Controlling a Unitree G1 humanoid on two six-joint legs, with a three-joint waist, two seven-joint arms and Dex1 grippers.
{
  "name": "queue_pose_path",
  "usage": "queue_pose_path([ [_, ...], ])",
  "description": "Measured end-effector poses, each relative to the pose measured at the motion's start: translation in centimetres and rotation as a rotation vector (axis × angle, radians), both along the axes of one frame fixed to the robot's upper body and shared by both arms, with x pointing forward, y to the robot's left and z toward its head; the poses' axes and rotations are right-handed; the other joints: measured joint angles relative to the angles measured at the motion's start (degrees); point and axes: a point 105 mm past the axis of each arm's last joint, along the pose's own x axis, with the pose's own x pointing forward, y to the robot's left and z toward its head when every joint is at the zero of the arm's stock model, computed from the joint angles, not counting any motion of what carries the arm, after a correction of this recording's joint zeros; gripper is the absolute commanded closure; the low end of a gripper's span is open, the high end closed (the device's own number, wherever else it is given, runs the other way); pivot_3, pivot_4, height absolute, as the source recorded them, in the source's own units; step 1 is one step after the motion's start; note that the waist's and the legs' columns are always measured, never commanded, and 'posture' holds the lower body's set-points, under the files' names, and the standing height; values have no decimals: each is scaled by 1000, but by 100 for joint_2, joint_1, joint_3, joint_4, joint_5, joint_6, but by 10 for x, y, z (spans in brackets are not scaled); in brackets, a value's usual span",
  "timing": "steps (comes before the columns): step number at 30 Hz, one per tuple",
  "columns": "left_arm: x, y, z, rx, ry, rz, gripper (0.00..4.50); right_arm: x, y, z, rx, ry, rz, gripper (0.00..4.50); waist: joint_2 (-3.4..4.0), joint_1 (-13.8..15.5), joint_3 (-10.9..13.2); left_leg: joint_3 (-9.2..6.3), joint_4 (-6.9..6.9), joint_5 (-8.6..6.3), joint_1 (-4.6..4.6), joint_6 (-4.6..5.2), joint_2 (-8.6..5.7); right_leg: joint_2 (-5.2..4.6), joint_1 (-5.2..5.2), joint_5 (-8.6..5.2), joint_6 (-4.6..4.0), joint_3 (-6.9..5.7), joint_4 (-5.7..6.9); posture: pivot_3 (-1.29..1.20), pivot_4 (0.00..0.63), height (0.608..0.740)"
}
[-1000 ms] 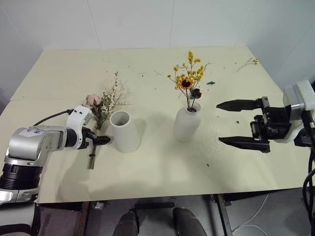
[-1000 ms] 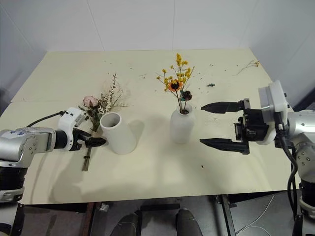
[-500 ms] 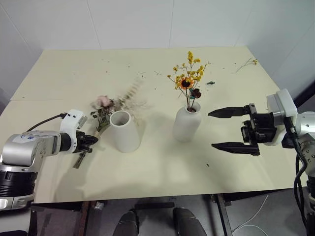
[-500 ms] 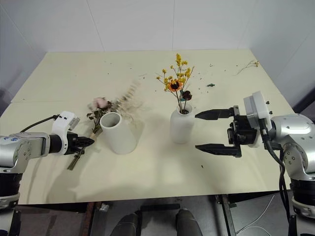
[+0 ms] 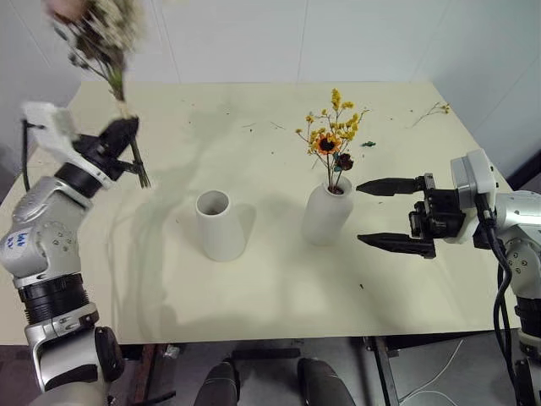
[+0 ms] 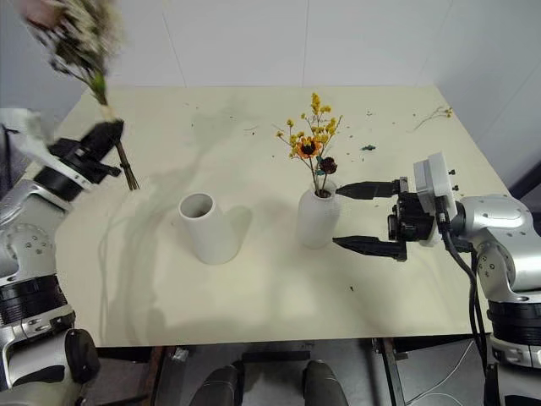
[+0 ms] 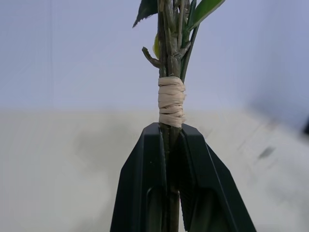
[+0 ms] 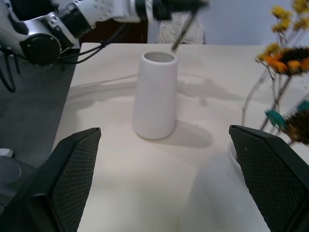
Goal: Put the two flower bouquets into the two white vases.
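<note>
My left gripper needs to release the large bouquet with its stems in the opening of the empty wide-mouthed white vase (image 5: 215, 203).
My left gripper (image 5: 122, 134) is shut on the stems of the large bouquet (image 5: 100, 32), held upright high above the table's far left; its pink rose and beige sprigs are blurred. The left wrist view shows the stems (image 7: 171, 101), bound with beige twine, pinched between the black fingers (image 7: 145, 183). The wide-mouthed white vase (image 5: 220, 225) stands with nothing in it at the table's middle left. To its right, the small bouquet (image 5: 331, 142) of yellow blossoms with an orange sunflower stands in the narrow-necked vase (image 5: 327, 212). Just right of that vase my right gripper (image 5: 379, 213) is open and holds nothing.
The cream table (image 5: 279, 288) carries scattered twigs and crumbs, with a loose sprig (image 5: 433, 109) at its far right corner. White walls rise behind the table. The near edge runs well below both vases.
My left gripper has shut on the large bouquet's stems and swung it up off the table beside the wide vase to high at the far left. The right gripper has edged closer to the narrow-necked vase.
</note>
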Motion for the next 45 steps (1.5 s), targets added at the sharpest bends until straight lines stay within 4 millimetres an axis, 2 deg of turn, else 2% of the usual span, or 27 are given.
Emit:
queue_pose_path([
  [2,-7,-9,5,-59,-41,-111,4435,3,0,1,5,-8,-6,0,-1,1,0,0,9,0,-3,0,0,0,1,2,3,0,3,0,150,740],
  [4,-23,-24,15,-106,-88,-283,4435,6,1,3,11,-17,-13,0,-3,-9,1,0,19,-1,-7,2,-1,0,3,5,8,0,2,0,150,740],
  [6,-38,-38,25,-102,-126,-423,4435,8,2,4,16,-30,-13,0,-2,-16,1,0,23,-1,-5,3,-1,0,5,5,9,0,4,0,150,740],
  [8,-46,-45,29,-89,-144,-488,4435,11,2,3,19,-33,-18,0,-2,-16,1,0,24,-1,3,2,-1,2,10,5,8,0,8,0,150,740],
  [14,-46,-67,20,-67,-115,-594,4435,19,-1,2,14,-54,-53,0,-2,-11,1,0,40,-1,4,2,-1,3,20,11,8,0,5,0,150,740],
  [21,-42,-77,2,-32,-99,-608,4435,20,-3,0,18,-47,-70,0,-2,-9,1,0,37,-2,1,4,1,5,17,11,8,2,2,0,150,740],
  [29,-36,-100,-9,4,-136,-628,4435,18,-3,0,24,-59,-94,0,-3,0,1,0,38,-3,-1,5,0,4,19,12,9,2,-5,0,150,740],
  [33,-39,-109,-24,36,-115,-669,4435,17,-2,0,28,-63,-100,0,-2,-29,1,0,35,-4,2,7,2,7,18,12,8,4,-5,0,150,740],
  [35,-40,-107,-35,47,-99,-668,3689,17,-2,1,30,-63,-107,0,-2,-31,1,0,35,-4,0,7,4,9,15,12,8,5,-4,0,150,740],
  [38,-37,-99,-42,63,-89,-627,2814,18,-3,1,33,-64,-115,0,-2,-6,1,0,40,-4,0,7,3,8,18,13,7,5,-4,0,150,740],
  [45,-37,-94,-42,97,-102,-607,522,19,-3,2,39,-66,-131,0,-2,-2,1,0,40,-5,0,8,3,8,20,15,7,4,-8,0,150,740],
])
